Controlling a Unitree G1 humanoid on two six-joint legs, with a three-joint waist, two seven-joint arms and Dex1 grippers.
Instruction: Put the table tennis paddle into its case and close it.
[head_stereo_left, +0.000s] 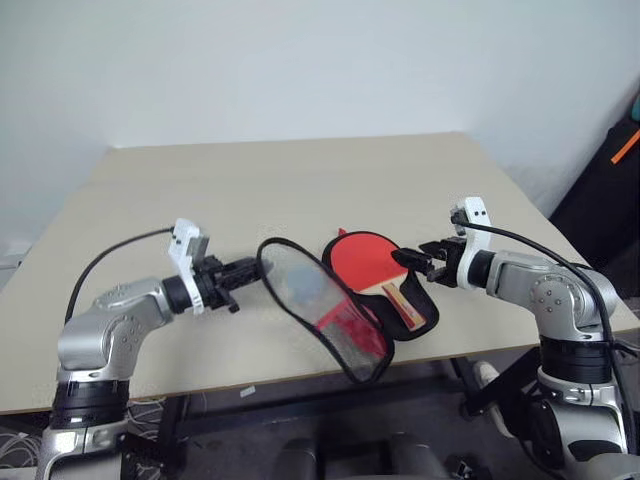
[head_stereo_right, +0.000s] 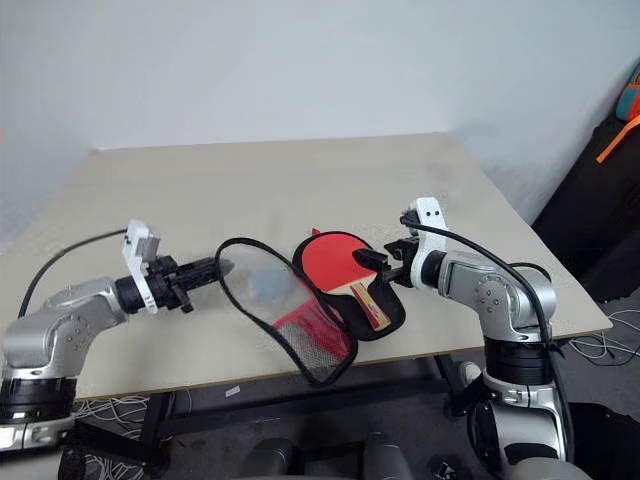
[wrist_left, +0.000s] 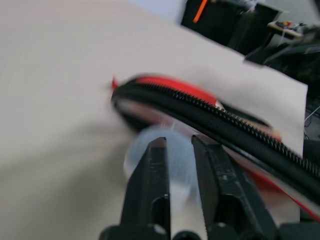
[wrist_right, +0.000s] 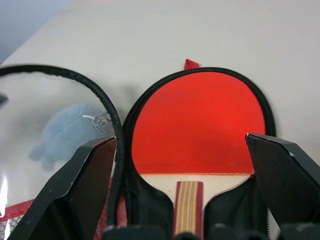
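The robot's left gripper needs to release the case's front flap, now tilted up off the table, on the table tennis paddle, around where the red blade meets the handle (head_stereo_left: 386, 284) (wrist_left: 221, 105).
The table tennis paddle (head_stereo_left: 365, 262) lies red face up in the lower half of the case (head_stereo_left: 425, 320), its striped wooden handle (wrist_right: 188, 197) pointing toward the table's near edge. The case's clear-and-red front flap (head_stereo_left: 310, 300) stands swung open to the left, tilted up off the table. My left gripper (head_stereo_left: 255, 268) is at the flap's zippered rim, and its fingers (wrist_left: 150, 170) are pinched nearly together on the clear sheet. My right gripper (head_stereo_left: 405, 258) hovers open just above the handle end, fingers (wrist_right: 80, 190) spread wide on either side of the blade.
A pale blue-grey plush toy (wrist_right: 65, 132) shows through the clear flap. The beige table (head_stereo_left: 300, 180) stretches bare behind the case, and its near edge runs just below the case. Dark gear with an orange strap (head_stereo_left: 625, 145) stands off the table's right side.
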